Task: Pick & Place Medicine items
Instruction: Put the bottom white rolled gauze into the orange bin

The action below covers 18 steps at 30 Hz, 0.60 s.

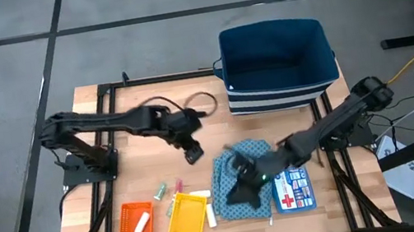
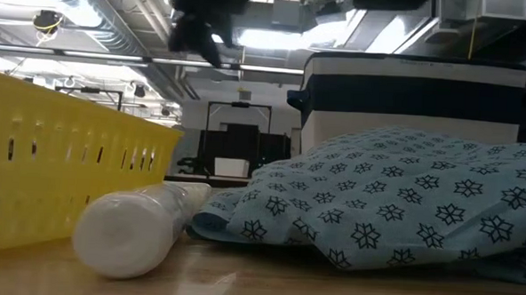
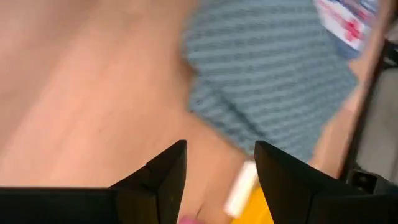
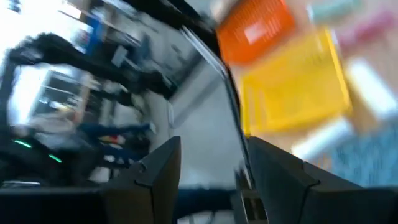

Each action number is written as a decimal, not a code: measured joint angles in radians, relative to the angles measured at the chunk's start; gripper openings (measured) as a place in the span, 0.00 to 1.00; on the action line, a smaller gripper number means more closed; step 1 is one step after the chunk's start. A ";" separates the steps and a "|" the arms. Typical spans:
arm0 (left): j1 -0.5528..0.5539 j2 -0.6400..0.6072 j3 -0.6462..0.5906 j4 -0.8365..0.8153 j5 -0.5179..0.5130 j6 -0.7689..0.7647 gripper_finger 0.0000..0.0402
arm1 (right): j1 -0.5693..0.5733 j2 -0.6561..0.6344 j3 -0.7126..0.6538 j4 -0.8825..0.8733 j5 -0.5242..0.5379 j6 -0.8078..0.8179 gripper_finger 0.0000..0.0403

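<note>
I will next move my right gripper to the white tube between the yellow tray and the blue patterned cloth and close on its front end (image 1: 212,222) (image 4: 305,148).
The medicine items lie near the table's front. A light-green piece (image 1: 158,193) and a pinkish stick (image 1: 175,188) lie beside a white tube (image 1: 185,195) behind the trays. Another white tube (image 1: 210,216) lies between the yellow tray (image 1: 186,218) and the blue patterned cloth (image 1: 242,179); it also shows in the low view (image 2: 139,227). A white piece (image 1: 142,220) lies in the orange tray (image 1: 135,225). My left gripper (image 3: 219,171) is open and empty above bare table, behind the items. My right gripper (image 4: 211,162) is open and empty over the cloth.
A dark blue bin (image 1: 277,59) stands at the back, right of centre. A first-aid box (image 1: 294,190) lies to the right of the cloth, with a thin white stick (image 1: 270,221) at the cloth's front edge. A cable loop (image 1: 200,100) hangs from my left arm at the back.
</note>
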<state>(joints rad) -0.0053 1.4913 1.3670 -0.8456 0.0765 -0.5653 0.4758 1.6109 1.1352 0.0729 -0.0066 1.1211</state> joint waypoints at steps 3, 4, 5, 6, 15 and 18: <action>0.003 -0.081 -0.002 -0.088 -0.087 -0.051 0.46 | 0.030 0.097 0.071 -0.082 0.002 0.103 0.47; 0.002 -0.112 -0.005 -0.103 -0.112 -0.062 0.46 | 0.036 0.133 0.091 -0.089 -0.006 0.134 0.47; 0.002 -0.142 -0.011 -0.118 -0.129 -0.072 0.46 | 0.040 0.166 0.106 -0.086 -0.012 0.161 0.47; 0.002 -0.166 -0.019 -0.127 -0.138 -0.084 0.46 | 0.043 0.190 0.114 -0.091 -0.012 0.190 0.47; -0.013 -0.366 -0.088 -0.169 -0.174 -0.100 0.46 | 0.042 0.395 0.227 -0.102 0.040 0.483 0.47; -0.035 -0.416 -0.121 -0.174 -0.174 -0.096 0.46 | 0.042 0.473 0.295 -0.100 0.022 0.537 0.47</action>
<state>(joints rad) -0.0406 1.0752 1.2457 -1.0194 -0.0976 -0.6610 0.5180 2.0841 1.4306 -0.0274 0.0150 1.6578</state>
